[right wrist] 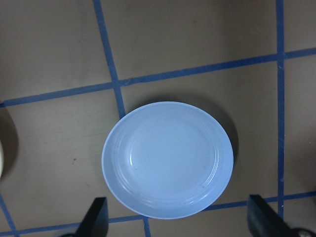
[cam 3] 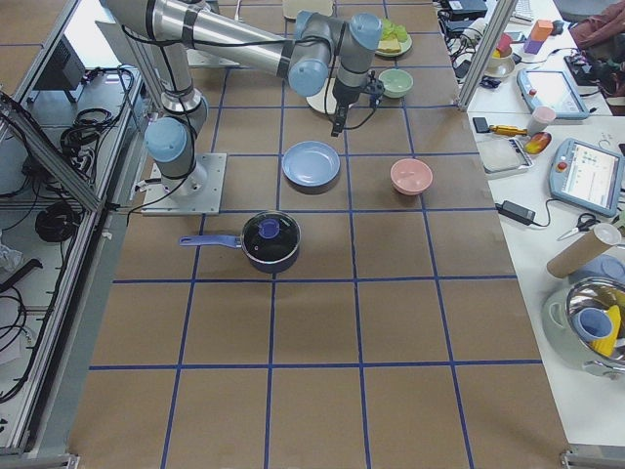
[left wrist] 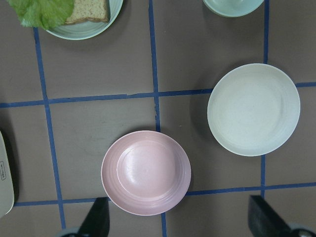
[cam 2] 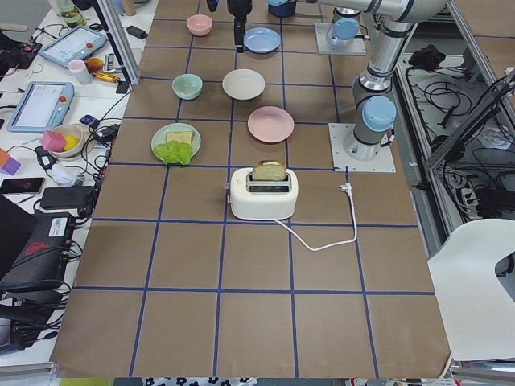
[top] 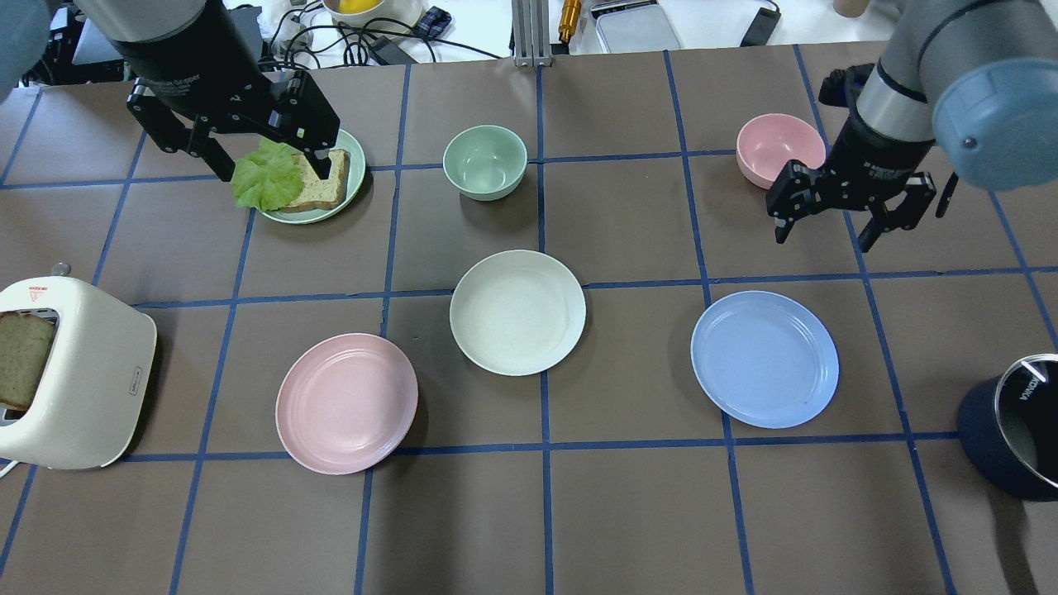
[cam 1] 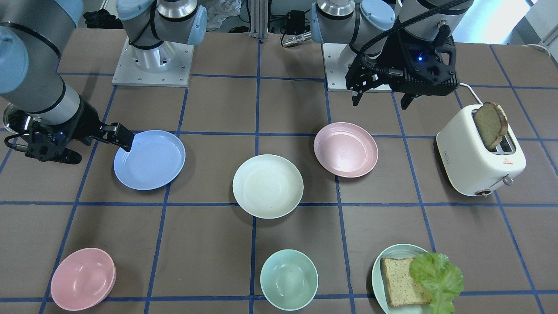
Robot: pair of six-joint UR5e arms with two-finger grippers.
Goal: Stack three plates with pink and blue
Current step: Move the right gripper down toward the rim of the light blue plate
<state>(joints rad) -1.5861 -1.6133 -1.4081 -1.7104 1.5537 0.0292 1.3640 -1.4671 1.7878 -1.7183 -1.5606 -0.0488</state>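
Note:
The blue plate's rim (cam 1: 115, 159) (right wrist: 232, 164) on the side farthest from the cream plate is the next place my right gripper should go to and close on.
Three plates lie apart on the table: light blue (top: 764, 359), cream-white (top: 517, 311) in the middle, pale pink (top: 346, 403). My right gripper (top: 824, 240) is open and empty. It hangs above the blue plate (right wrist: 167, 159), which shows between its fingers (right wrist: 96, 219) in the right wrist view. My left gripper (top: 273, 165) is open and empty, high above the table. Its wrist view shows the pink plate (left wrist: 146, 172) just ahead of its fingertips (left wrist: 98, 219) and the cream plate (left wrist: 253, 109) to the right. In the front view the plates are blue (cam 1: 149, 159), cream (cam 1: 267, 186) and pink (cam 1: 345, 149).
A white toaster (top: 70, 372) with a bread slice stands beside the pink plate. A pale green plate (top: 357, 165) with bread and lettuce, a mint bowl (top: 484, 161) and a pink bowl (top: 779, 149) sit along the far side. A dark pot (top: 1021, 426) stands at the right edge.

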